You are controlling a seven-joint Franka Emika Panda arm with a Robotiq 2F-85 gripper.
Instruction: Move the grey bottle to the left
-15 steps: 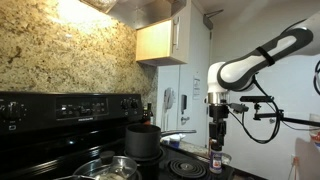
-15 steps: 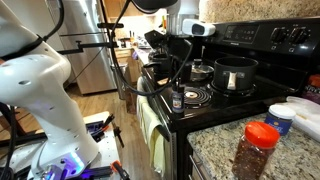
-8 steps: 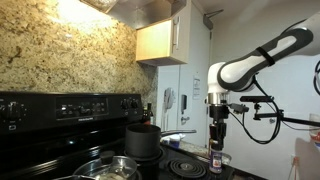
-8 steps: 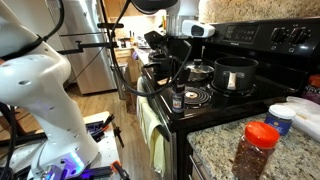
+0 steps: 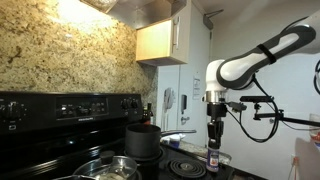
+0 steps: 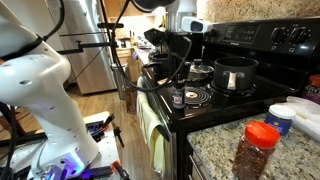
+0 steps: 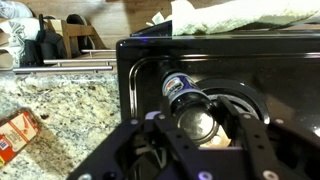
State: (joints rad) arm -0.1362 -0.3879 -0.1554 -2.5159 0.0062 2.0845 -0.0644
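The robot's gripper will release the purple-labelled bottle on the black stove (image 5: pixel 150 176), beside the metal pan with the glass lid, toward the front burner.
The bottle (image 7: pixel 180 88) is small, with a purple-labelled body and a round top that faces the wrist camera. My gripper (image 7: pixel 197 126) is shut on it, one finger (image 7: pixel 158 132) on each side of the top. In both exterior views the bottle (image 5: pixel 214 159) (image 6: pixel 178 99) stands upright at the front corner of the black stove (image 6: pixel 215 105), on the edge of a burner. The gripper (image 5: pixel 213 148) (image 6: pixel 178 88) comes straight down onto it. Whether the bottle is off the surface I cannot tell.
A black pot (image 5: pixel 142 141) (image 6: pixel 235 73) sits on a burner behind the bottle. A pan with a glass lid (image 5: pixel 106 168) lies further along the stove. A red-orange bottle (image 6: pixel 257 150) (image 7: pixel 15 135) and a white container (image 6: pixel 283 118) stand on the granite counter (image 7: pixel 70 120).
The jaws have shut on the purple-labelled bottle. The gripper and bottle have shifted slightly sideways, away from the stove's end edge.
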